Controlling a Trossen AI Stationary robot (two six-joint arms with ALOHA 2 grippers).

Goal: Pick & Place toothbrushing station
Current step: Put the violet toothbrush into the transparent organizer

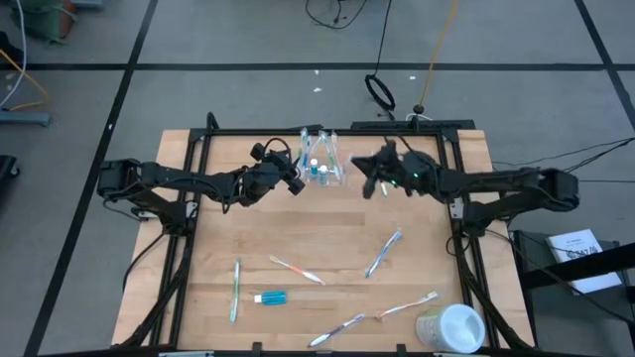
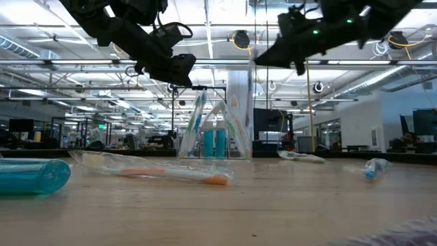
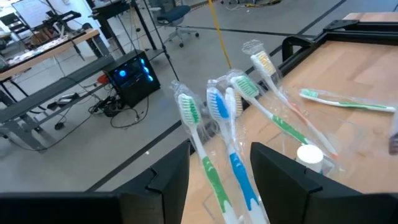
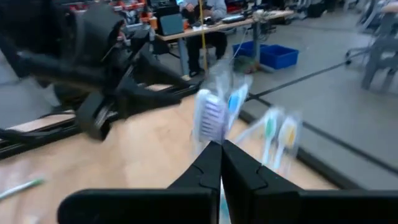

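The orange toothbrush's neck (image 1: 281, 262), close to its bristles and near the blue bottle, should be my left gripper's next stop, and I should close it there.
The clear plastic cup (image 1: 322, 171) stands at the table's far middle and also shows in the low view (image 2: 213, 140). It holds several wrapped toothbrushes (image 3: 214, 106), heads up, and blue toothpaste tubes with white caps (image 3: 309, 154). My left gripper (image 1: 296, 184) is open just left of the cup. In the left wrist view (image 3: 217, 177) its fingers stand on either side of a green and a blue brush handle. I cannot tell whether they touch. My right gripper (image 1: 364, 184) is just right of the cup, raised (image 2: 265, 60), and shut on a wrapped toothbrush (image 4: 210, 118). My right gripper pinches a wrapped toothbrush between its two shut fingers (image 4: 205, 168). The white bristle head (image 4: 209, 117) sticks out just past the fingertips, and a strip of teal handle shows between them. The fingers lie along the brush. They hide the rest of the hold.
Several loose wrapped toothbrushes lie on the near half of the table (image 1: 296, 269) (image 1: 382, 255) (image 1: 235, 291). A blue toothpaste tube (image 1: 270, 297) lies near the left front. A larger white cup (image 1: 451, 327) lies at the near right corner. Dark frame rails run along both table sides.
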